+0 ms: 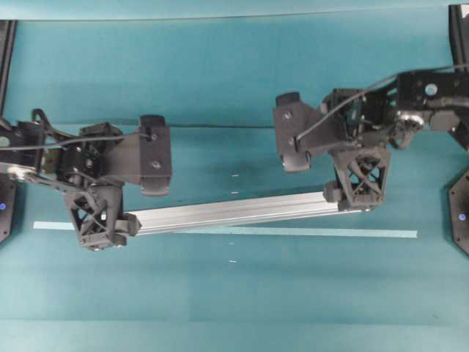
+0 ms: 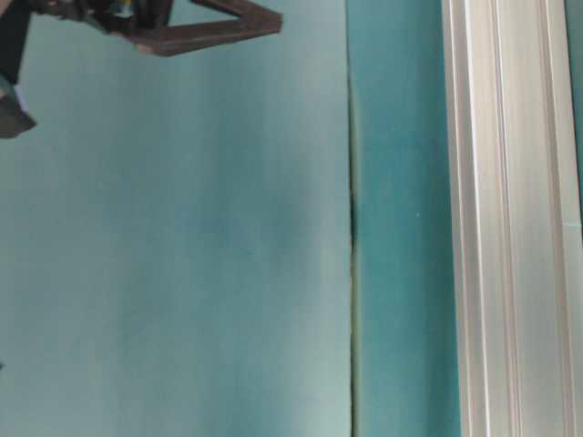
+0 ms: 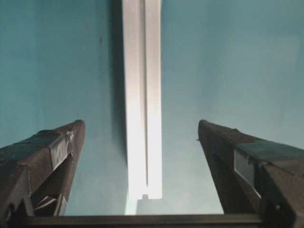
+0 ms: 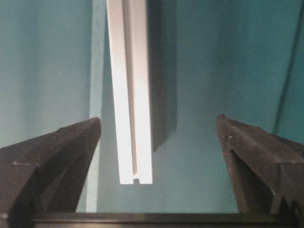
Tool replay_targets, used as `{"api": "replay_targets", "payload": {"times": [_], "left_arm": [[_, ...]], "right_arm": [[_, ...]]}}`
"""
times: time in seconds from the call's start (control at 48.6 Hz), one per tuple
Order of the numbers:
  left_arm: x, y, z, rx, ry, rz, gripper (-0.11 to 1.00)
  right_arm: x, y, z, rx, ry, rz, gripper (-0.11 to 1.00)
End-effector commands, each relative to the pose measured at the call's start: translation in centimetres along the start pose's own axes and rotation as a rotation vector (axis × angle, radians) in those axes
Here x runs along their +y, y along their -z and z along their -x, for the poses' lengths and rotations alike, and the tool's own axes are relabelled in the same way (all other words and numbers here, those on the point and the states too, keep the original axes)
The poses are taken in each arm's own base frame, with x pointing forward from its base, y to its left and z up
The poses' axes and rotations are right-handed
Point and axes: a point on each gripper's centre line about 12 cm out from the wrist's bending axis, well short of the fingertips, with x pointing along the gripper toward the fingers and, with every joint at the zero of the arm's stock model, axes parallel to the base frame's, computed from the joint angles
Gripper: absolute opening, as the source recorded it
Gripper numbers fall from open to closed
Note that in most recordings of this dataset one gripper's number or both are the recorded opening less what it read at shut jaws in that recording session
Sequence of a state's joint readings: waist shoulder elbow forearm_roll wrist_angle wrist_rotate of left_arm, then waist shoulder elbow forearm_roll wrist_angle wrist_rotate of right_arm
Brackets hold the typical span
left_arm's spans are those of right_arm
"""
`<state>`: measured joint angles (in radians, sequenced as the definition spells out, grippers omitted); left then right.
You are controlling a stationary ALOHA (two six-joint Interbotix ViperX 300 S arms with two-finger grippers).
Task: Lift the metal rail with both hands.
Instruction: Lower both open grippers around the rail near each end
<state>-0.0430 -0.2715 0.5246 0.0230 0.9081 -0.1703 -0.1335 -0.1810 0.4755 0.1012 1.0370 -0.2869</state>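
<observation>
Next, my left gripper closes across the metal rail's sides (image 1: 156, 219) (image 3: 142, 92), slightly inward from the rail's end below it. That end will stay sticking out behind the fingers.
The metal rail (image 1: 234, 210), a long silver grooved bar, lies slightly slanted across the teal table top. My left gripper (image 1: 102, 229) hangs over its left end and my right gripper (image 1: 352, 196) over its right end. In the left wrist view the rail (image 3: 141, 71) runs away between the wide-apart jaws of the left gripper (image 3: 141, 124), touching neither finger. The right wrist view shows the same: the rail (image 4: 129, 71) sits nearer the left finger of the open right gripper (image 4: 157, 119), with clear gaps on both sides. The table-level view shows the rail (image 2: 510, 228) close up.
A thin pale-blue tape strip (image 1: 293, 232) lies on the table just in front of the rail. A seam (image 1: 220, 126) crosses the teal mat behind the arms. Black arm bases (image 1: 458, 213) stand at the table's side edges.
</observation>
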Motion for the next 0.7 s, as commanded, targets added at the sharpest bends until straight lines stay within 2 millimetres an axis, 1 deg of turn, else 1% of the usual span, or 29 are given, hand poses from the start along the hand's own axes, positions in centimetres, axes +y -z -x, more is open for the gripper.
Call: {"api": "replay_targets", "payload": {"times": [0.0, 0.247, 0.432, 0.679], "left_arm": [[0.0, -0.4, -0.1, -0.020, -0.001, -0.002, 0.98], [-0.1, -0.6, -1.8, -0.025, 0.002, 0.014, 0.98], [0.1, 0.1, -3.5, -0.012, 0.001, 0.019, 0.98], [0.1, 0.7, -4.8, -0.012, 0.002, 0.034, 0.98]], "right_arm": [[0.6, 0.1, -0.7, -0.008, -0.002, 0.015, 1.00], [1.3, 0.9, -2.3, -0.005, -0.008, 0.023, 1.00], [1.4, 1.2, -3.6, -0.006, -0.005, 0.021, 1.00], [1.4, 1.8, -5.1, -0.003, -0.003, 0.020, 1.00]]}}
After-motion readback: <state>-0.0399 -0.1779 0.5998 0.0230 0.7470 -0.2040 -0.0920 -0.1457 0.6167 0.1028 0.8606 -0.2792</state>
